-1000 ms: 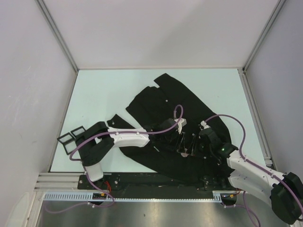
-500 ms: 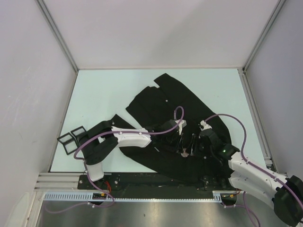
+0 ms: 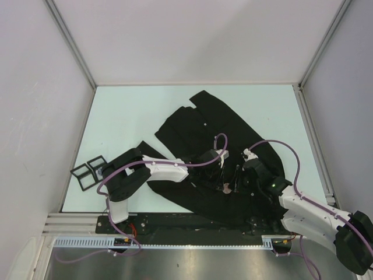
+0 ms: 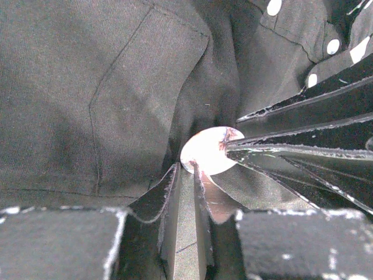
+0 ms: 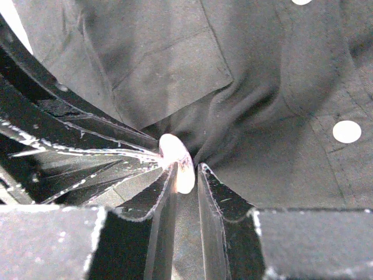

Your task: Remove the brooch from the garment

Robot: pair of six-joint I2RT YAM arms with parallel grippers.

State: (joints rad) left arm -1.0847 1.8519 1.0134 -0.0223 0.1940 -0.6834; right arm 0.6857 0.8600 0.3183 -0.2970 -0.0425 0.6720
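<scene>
I should open my left gripper, as the brooch's broad side meets its fingers, and pinch the brooch's rim [image 4: 213,170] with it once my right gripper turns the brooch edge-on.
The garment [image 3: 198,125], a black button-up shirt, lies spread over the table. The brooch [image 3: 226,188] is a small pale pink disc pinned to it near the front. In the left wrist view the brooch [image 4: 205,150] faces me. My left gripper [image 4: 186,168] is closed to a narrow slit on the cloth right under the brooch's edge. The right gripper's tips [image 4: 228,144] meet on its right rim. In the right wrist view the brooch [image 5: 175,153] stands edge-on between my right gripper's [image 5: 186,169] nearly closed fingers. The left gripper [image 5: 156,154] comes in from the left.
Two black square frames [image 3: 87,172] lie on the pale table [image 3: 134,116] at the left, beside the left arm's elbow. White buttons [image 5: 347,131] dot the shirt's placket [image 4: 274,7]. Grey walls close in the table on three sides.
The left arm's elbow has swung rightward while its jaws closed down beside the brooch. The right jaws widened briefly, then narrowed again on the brooch. The shirt has barely shifted.
</scene>
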